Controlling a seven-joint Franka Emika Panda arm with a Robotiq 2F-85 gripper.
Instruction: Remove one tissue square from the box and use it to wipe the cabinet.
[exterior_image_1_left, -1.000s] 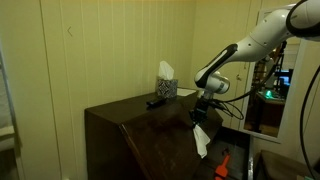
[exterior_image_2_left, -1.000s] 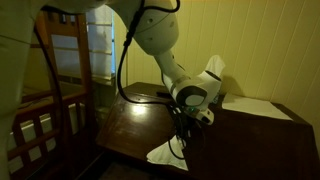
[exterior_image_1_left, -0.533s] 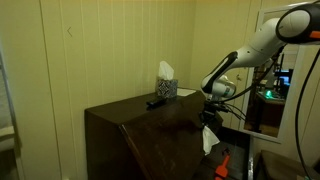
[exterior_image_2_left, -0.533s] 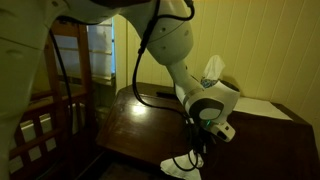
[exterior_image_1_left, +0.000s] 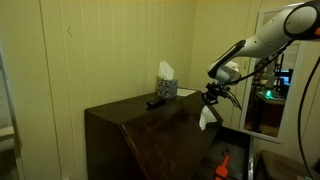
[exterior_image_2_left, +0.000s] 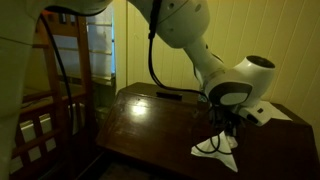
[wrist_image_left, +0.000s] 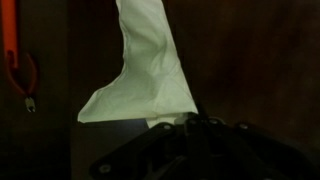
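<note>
My gripper should release the white tissue on the flat white sheet (exterior_image_1_left: 185, 91) next to the patterned tissue box, near the wall.
My gripper (exterior_image_1_left: 209, 97) is shut on a white tissue (exterior_image_1_left: 205, 117) that hangs from its fingers at the front of the dark wooden cabinet (exterior_image_1_left: 140, 130). In an exterior view the tissue (exterior_image_2_left: 220, 152) drapes down near the cabinet top's (exterior_image_2_left: 150, 125) front edge below the gripper (exterior_image_2_left: 226, 122). The wrist view shows the tissue (wrist_image_left: 148, 70) spreading out from the jaws (wrist_image_left: 170, 125). The patterned tissue box (exterior_image_1_left: 165, 87) with a tissue sticking up stands at the back of the cabinet.
A black remote-like object (exterior_image_1_left: 157, 102) lies on the cabinet beside the box and also shows in an exterior view (exterior_image_2_left: 180, 96). An orange-handled tool (exterior_image_1_left: 222, 160) lies on the floor, also seen in the wrist view (wrist_image_left: 12, 45). Electronics (exterior_image_1_left: 272, 90) stand behind the arm. A wooden chair (exterior_image_2_left: 50, 90) is nearby.
The gripper has moved with the tissue toward the cabinet's end and risen; the tissue now hangs higher and nearer to the box.
</note>
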